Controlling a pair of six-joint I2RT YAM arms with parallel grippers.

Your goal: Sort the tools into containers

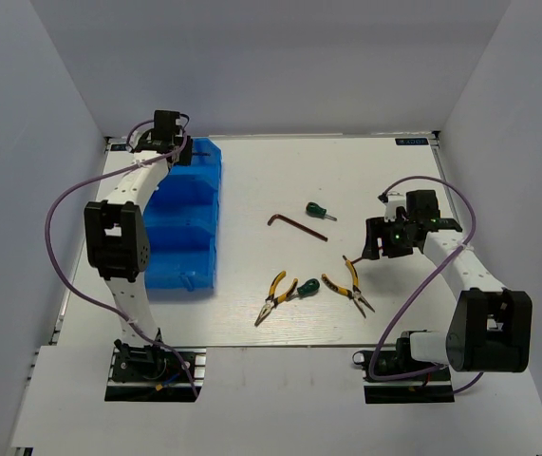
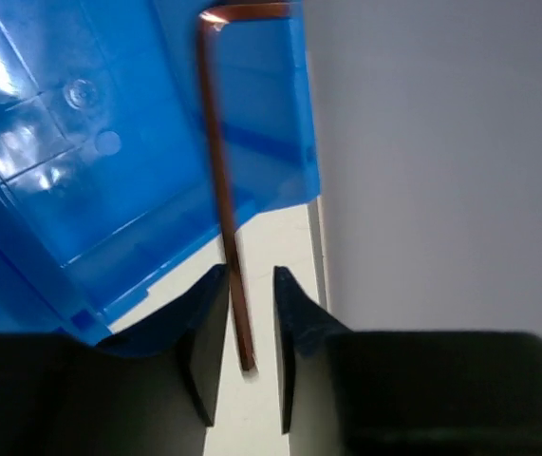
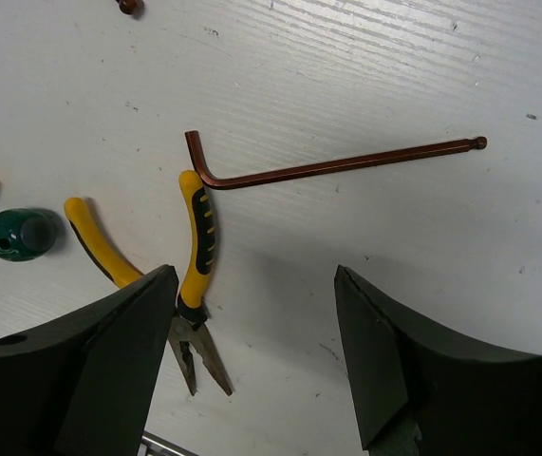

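Note:
My right gripper is to move next to the middle of the long straight part (image 1: pixel 304 229) of the hex key near the far green screwdriver, and close there.
My left gripper (image 1: pixel 170 133) is over the far end of the blue bins (image 1: pixel 209 171). In the left wrist view its jaws (image 2: pixel 250 275) stand slightly apart around a dark hex key (image 2: pixel 219 180). The key touches the left finger (image 2: pixel 204 332) and is clear of the right one. Its bent end is over the bin (image 2: pixel 109 142). My right gripper (image 1: pixel 387 239) is wide open above the table (image 3: pixel 256 275), and the left finger is near one pair of pliers (image 3: pixel 197 242). Two more hex keys (image 1: pixel 294 225) (image 3: pixel 337 166), two green screwdrivers (image 1: pixel 318 210) (image 1: pixel 306 288) and two pliers (image 1: pixel 273 296) (image 1: pixel 354 285) lie on the table.
The bins stand along the table's left side in a row of compartments. The white back wall (image 2: pixel 441 142) is just beyond my left gripper. A purple cable loops off each arm. A green screwdriver handle (image 3: pixel 9 235) shows left of the pliers.

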